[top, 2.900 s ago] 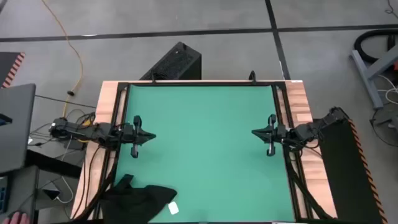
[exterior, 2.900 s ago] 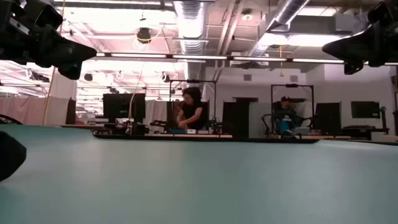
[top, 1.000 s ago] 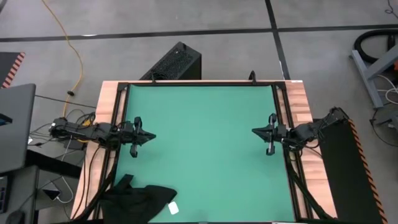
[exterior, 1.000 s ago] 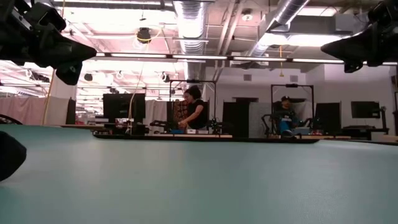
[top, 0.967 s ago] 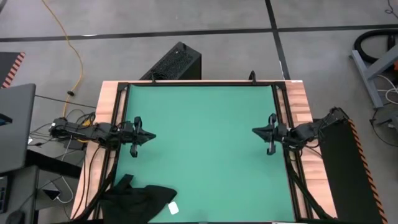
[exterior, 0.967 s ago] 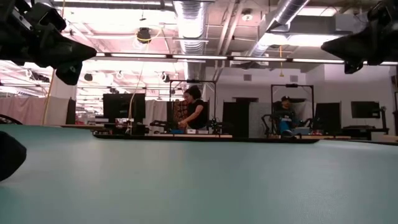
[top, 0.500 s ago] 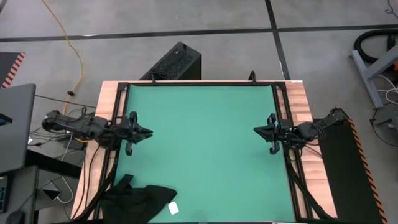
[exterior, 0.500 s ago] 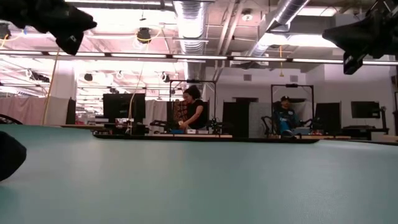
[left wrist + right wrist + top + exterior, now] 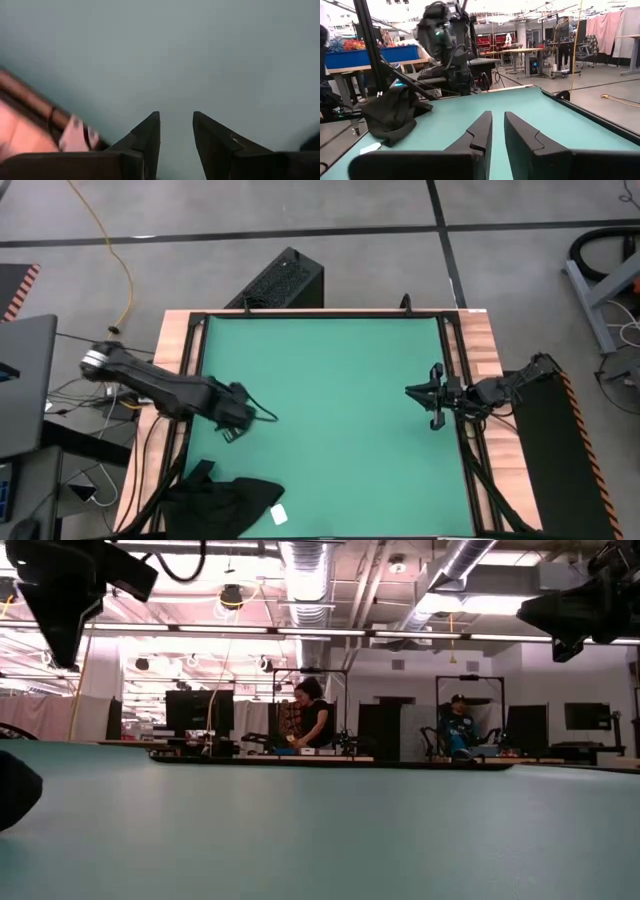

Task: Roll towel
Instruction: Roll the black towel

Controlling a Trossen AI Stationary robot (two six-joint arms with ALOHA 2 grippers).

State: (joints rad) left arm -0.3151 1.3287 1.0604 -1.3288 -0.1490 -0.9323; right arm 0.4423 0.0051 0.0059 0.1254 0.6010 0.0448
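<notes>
The towel lies on the green table surface, and my left gripper needs to next go to the towel's pointed corner near the left table edge and close there.
The towel (image 9: 222,502), a crumpled black cloth with a small white tag (image 9: 278,515), lies on the green mat (image 9: 340,420) at its near left corner and overlaps the mat's left rail. It also shows in the right wrist view as the towel (image 9: 390,117). My left gripper (image 9: 236,420) hangs over the mat's left part, on the far side of the towel, pointing down. Its fingers are open over bare mat, seen in its own view as my left gripper (image 9: 176,120). My right gripper (image 9: 425,394) waits level at the mat's right edge, with a narrow gap showing at my right gripper (image 9: 497,120).
Black frame rails (image 9: 195,370) border the mat on the wooden table (image 9: 480,340). A hard black ribbed box (image 9: 285,278) stands on the floor beyond the far edge. A laptop (image 9: 22,380) sits off the left side. People (image 9: 310,715) work in the room behind.
My left gripper has swung out from the table's left edge over the mat, toward the right and near edges and the towel, rising and tipping from level to pointing down. The towel has not moved.
</notes>
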